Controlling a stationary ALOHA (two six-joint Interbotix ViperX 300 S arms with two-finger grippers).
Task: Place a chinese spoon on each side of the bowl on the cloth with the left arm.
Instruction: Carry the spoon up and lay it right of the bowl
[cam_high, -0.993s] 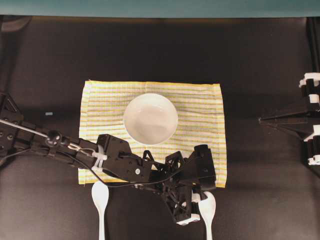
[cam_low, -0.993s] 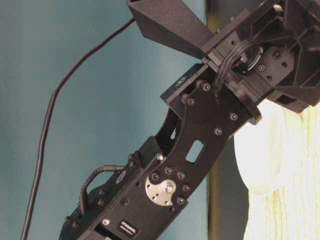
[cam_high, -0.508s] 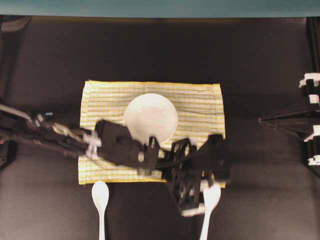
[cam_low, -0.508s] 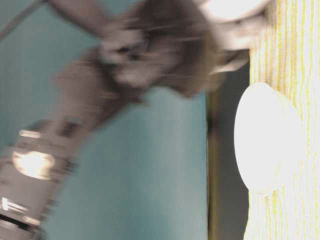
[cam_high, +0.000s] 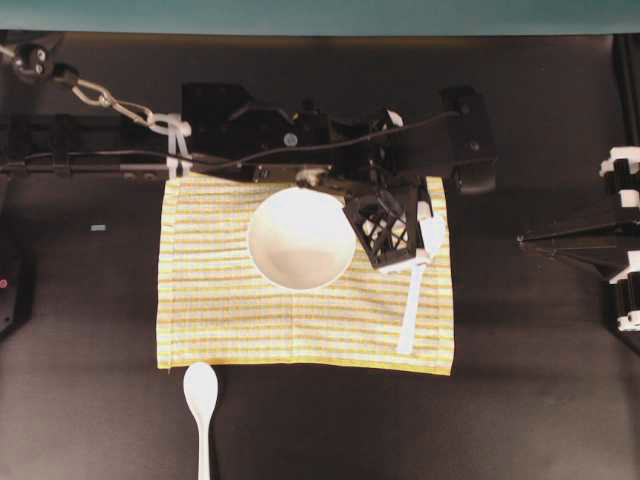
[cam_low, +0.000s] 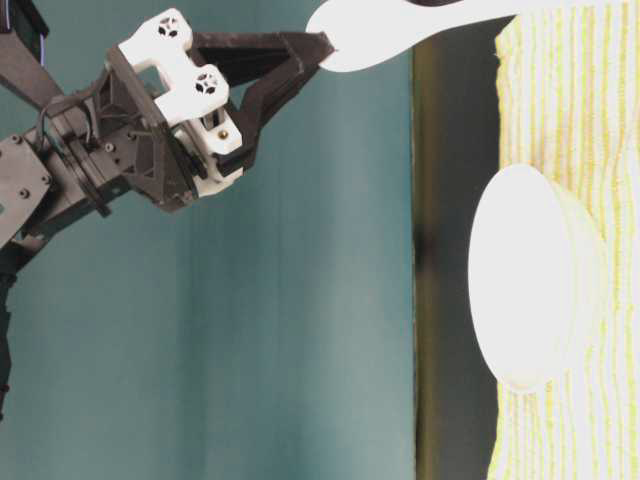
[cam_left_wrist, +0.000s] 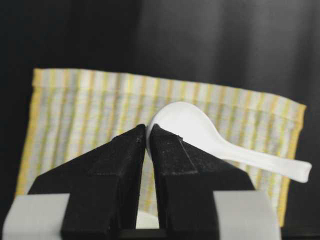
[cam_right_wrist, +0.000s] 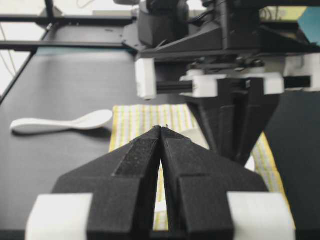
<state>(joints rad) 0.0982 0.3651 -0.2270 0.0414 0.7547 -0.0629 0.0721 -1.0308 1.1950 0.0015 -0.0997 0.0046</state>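
Note:
The white chinese spoon, now raised over the cloth, will be put down by my left gripper between the bowl and the cloth's edge (cam_high: 397, 271) (cam_left_wrist: 156, 158) nearest my right gripper.
The white bowl (cam_high: 300, 238) sits at the middle of the striped yellow cloth (cam_high: 210, 290). My left gripper (cam_high: 420, 238) reaches in from the far side and hangs over the cloth just right of the bowl. It is shut on the rim of a white chinese spoon (cam_high: 412, 300), and the spoon's handle points toward the cloth's front right corner. In the table-level view the left gripper (cam_low: 320, 45) holds the spoon (cam_low: 400, 25) raised, handle slanting down toward the cloth (cam_low: 600, 100). The left wrist view shows the left gripper (cam_left_wrist: 148, 127) pinching the spoon (cam_left_wrist: 200, 130). A second spoon (cam_high: 200, 395) lies on the table.
My right gripper (cam_high: 524, 240) rests shut at the table's right edge, pointing at the cloth; the right wrist view shows the right gripper (cam_right_wrist: 161, 129) with nothing in it. The second spoon (cam_right_wrist: 65, 122) lies off the cloth's front left corner on the dark table.
The left arm has swung from the table's front edge round to the far side. It has lifted the right spoon off the table and carried it over the cloth's right part.

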